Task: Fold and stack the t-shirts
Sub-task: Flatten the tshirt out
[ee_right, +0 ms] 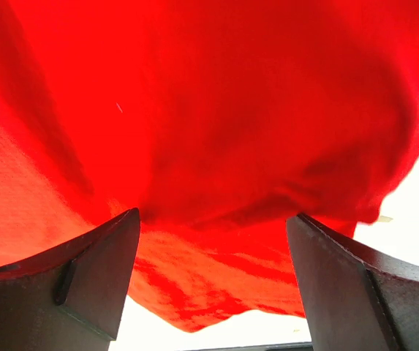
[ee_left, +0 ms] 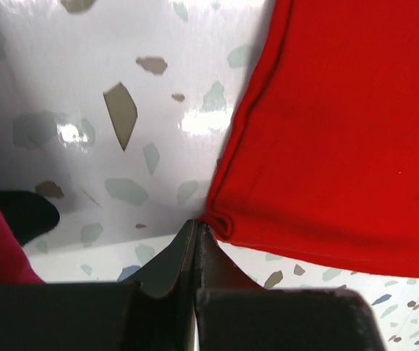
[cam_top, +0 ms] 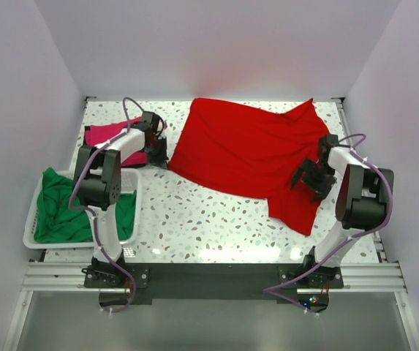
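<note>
My right gripper is to close next on the near corner of the sleeve (cam_top: 308,232) of the red t-shirt, the corner closest to the front edge of the table.
The large red t-shirt (cam_top: 246,157) lies spread over the middle and right of the table, rumpled at its right end. My left gripper (cam_top: 161,151) is shut, its tips (ee_left: 197,227) pinching the shirt's near-left corner (ee_left: 224,223). My right gripper (cam_top: 313,180) is open over the shirt's right part, with a red fold (ee_right: 216,278) bulging between its wide-set fingers (ee_right: 92,278). The magenta-pink t-shirt (cam_top: 110,135) lies folded at the back left, behind the left arm. In the basket on the left the green t-shirt (cam_top: 59,208) lies crumpled.
A white plastic basket (cam_top: 28,219) sits at the table's left front edge. White walls close in the table on the left, back and right. Speckled tabletop (cam_top: 194,219) shows in front of the red shirt.
</note>
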Controlling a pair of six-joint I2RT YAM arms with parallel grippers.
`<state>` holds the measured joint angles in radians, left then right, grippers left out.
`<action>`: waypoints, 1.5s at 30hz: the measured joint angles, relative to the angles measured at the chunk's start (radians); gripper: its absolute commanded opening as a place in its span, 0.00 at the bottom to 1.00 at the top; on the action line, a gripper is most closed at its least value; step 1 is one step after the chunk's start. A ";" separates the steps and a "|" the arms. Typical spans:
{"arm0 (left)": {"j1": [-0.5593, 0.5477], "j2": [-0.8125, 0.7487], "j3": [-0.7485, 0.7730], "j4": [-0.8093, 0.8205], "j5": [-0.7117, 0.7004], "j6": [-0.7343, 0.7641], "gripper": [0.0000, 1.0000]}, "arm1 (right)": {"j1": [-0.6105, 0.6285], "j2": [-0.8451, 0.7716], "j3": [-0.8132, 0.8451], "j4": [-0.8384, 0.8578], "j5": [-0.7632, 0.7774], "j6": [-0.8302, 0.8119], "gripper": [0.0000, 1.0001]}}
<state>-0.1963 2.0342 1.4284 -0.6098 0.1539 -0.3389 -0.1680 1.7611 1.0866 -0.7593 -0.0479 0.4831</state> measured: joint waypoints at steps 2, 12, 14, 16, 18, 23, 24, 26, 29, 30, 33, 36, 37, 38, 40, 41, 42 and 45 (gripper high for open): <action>0.005 0.014 0.020 0.002 0.007 0.006 0.00 | 0.000 0.022 0.030 -0.004 0.000 0.003 0.83; 0.012 0.103 0.153 0.003 0.015 0.018 0.00 | 0.006 0.184 0.253 -0.036 -0.001 0.003 0.83; 0.013 0.122 0.183 0.003 0.017 0.018 0.00 | 0.005 0.211 0.293 -0.043 -0.001 0.002 0.83; 0.014 0.139 0.208 0.003 0.018 0.018 0.00 | 0.005 0.234 0.332 -0.048 -0.002 -0.002 0.83; 0.014 0.154 0.233 0.004 0.019 0.018 0.00 | 0.005 0.247 0.360 -0.050 -0.004 -0.008 0.83; 0.016 0.164 0.249 0.004 0.026 0.018 0.00 | 0.005 0.213 0.369 -0.083 -0.004 -0.037 0.84; 0.016 0.164 0.249 0.004 0.026 0.018 0.00 | 0.005 0.192 0.359 -0.087 -0.003 -0.041 0.84; 0.017 0.164 0.249 0.004 0.029 0.017 0.00 | 0.005 0.120 0.315 -0.109 0.004 -0.051 0.84; 0.018 0.164 0.249 0.003 0.033 0.017 0.00 | 0.005 -0.019 0.214 -0.147 0.011 -0.055 0.84; 0.018 0.164 0.249 0.003 0.034 0.017 0.00 | 0.005 -0.063 0.178 -0.163 0.013 -0.055 0.83; 0.019 0.164 0.249 0.003 0.042 0.017 0.00 | 0.005 -0.156 0.081 -0.209 0.031 -0.054 0.74; 0.019 0.164 0.249 0.003 0.052 0.017 0.00 | 0.005 -0.188 0.005 -0.253 0.039 -0.043 0.66; 0.019 0.164 0.249 0.003 0.053 0.017 0.00 | 0.005 -0.190 -0.012 -0.265 0.041 -0.038 0.63; 0.019 0.164 0.249 0.004 0.055 0.018 0.00 | 0.005 -0.191 -0.031 -0.277 0.047 -0.035 0.61; 0.019 0.164 0.249 0.004 0.058 0.018 0.00 | 0.005 -0.193 -0.066 -0.291 0.060 -0.028 0.56; 0.019 0.164 0.249 0.004 0.060 0.018 0.00 | 0.005 -0.193 -0.079 -0.296 0.064 -0.026 0.55; 0.019 0.164 0.249 0.004 0.060 0.018 0.00 | 0.005 -0.193 -0.088 -0.297 0.066 -0.022 0.54; 0.019 0.164 0.249 0.005 0.067 0.018 0.00 | 0.005 -0.193 -0.110 -0.294 0.080 -0.009 0.50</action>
<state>-0.1768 2.1983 1.6775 -0.6048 0.2211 -0.3214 -0.1627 1.5677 0.9764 -1.0538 0.0319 0.4744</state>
